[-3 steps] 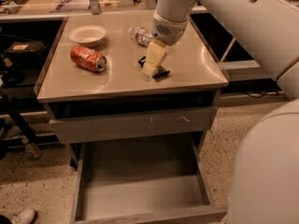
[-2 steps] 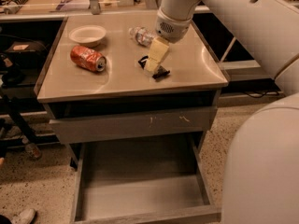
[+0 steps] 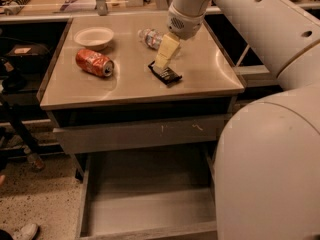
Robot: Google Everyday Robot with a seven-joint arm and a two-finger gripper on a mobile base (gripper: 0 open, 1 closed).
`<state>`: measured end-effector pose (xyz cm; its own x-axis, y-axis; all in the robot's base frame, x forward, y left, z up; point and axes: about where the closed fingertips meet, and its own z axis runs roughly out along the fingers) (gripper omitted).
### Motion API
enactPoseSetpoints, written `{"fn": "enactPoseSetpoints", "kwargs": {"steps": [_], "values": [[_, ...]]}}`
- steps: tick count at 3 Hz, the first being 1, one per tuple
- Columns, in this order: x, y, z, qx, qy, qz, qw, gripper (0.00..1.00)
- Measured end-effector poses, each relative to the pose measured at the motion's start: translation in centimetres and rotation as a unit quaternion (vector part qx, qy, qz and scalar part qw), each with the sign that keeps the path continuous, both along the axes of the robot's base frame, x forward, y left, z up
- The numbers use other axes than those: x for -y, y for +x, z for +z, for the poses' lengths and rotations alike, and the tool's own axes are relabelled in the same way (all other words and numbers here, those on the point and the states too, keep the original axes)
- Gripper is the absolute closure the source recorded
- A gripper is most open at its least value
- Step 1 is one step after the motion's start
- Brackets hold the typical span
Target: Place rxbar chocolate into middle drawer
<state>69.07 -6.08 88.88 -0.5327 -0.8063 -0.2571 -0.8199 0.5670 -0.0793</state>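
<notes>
The middle of the black rxbar chocolate (image 3: 166,74) is the next place I will move my gripper to and close it, so that both of the bar's ends stick out.
The rxbar chocolate (image 3: 166,74), a small flat black wrapper, lies on the steel table top (image 3: 200,79) right of centre. My gripper (image 3: 161,62) hangs from the arm just above the bar's far left end, close over it; I cannot tell whether it touches the bar. The middle drawer (image 3: 145,211) is pulled out below the table, a wide grey tray with a smooth floor and nothing in it. Its right part is hidden behind my arm's pale housing.
A crushed red can (image 3: 95,63) lies at the table's left. A white bowl (image 3: 94,36) sits behind it. A clear plastic bottle (image 3: 150,37) lies behind the gripper. A shut grey drawer front (image 3: 125,136) with pale scratches sits above the open drawer. My large arm housing (image 3: 270,164) fills the right.
The gripper has moved up a little, away from the bar. The bar stays flat on the table where it was.
</notes>
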Motion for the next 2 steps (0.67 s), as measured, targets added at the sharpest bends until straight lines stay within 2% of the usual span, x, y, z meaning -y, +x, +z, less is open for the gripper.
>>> {"fn": "enactPoseSetpoints", "kwargs": {"steps": [2], "values": [[-1.0, 0.3, -2.6, -0.025, 0.005, -0.009, 0.9996, 0.0]]}}
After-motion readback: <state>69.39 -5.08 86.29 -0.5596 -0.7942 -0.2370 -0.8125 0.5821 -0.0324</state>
